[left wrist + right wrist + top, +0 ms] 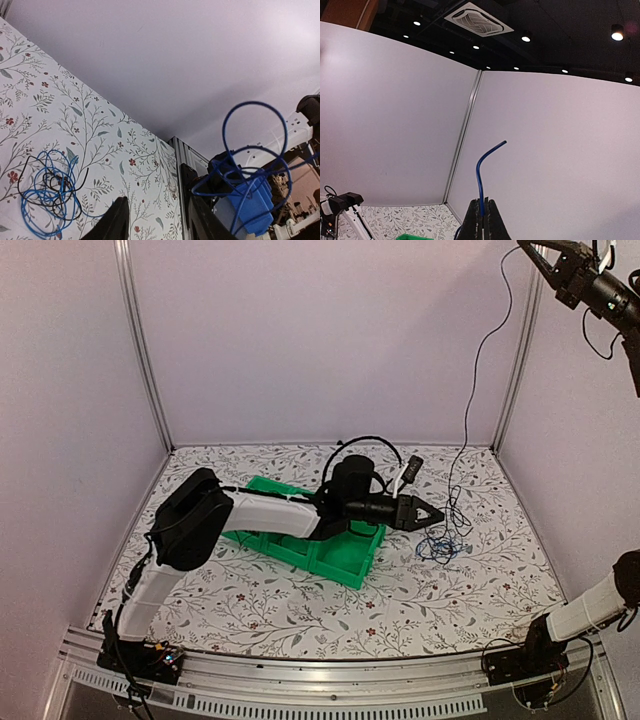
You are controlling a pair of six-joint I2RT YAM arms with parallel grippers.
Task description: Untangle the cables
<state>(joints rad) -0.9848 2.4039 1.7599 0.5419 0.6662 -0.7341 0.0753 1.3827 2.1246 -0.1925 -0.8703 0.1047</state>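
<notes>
Next, my left gripper backs off, rises and closes on those loops [455,508], because the blue cable's hanging loops are outside the gap between its fingers.
A tangle of thin blue and black cables [440,543] lies on the floral table, right of centre. It also shows in the left wrist view [49,194]. My left gripper [434,513] reaches over the green bin and hovers just left of and above the tangle. Its fingers [116,222] stand apart with nothing between them. My right gripper [528,250] is raised high at the top right, shut on a blue cable [481,172] whose short end sticks up past the tips. From it a thin strand [470,390] hangs down to the tangle.
A green bin [340,560] sits under the left arm, mid-table. White walls and metal frame posts [515,370] enclose the table. In the left wrist view, loose blue cable loops [255,150] hang in the air near the gripper, in front of a blue bin beyond a frame post.
</notes>
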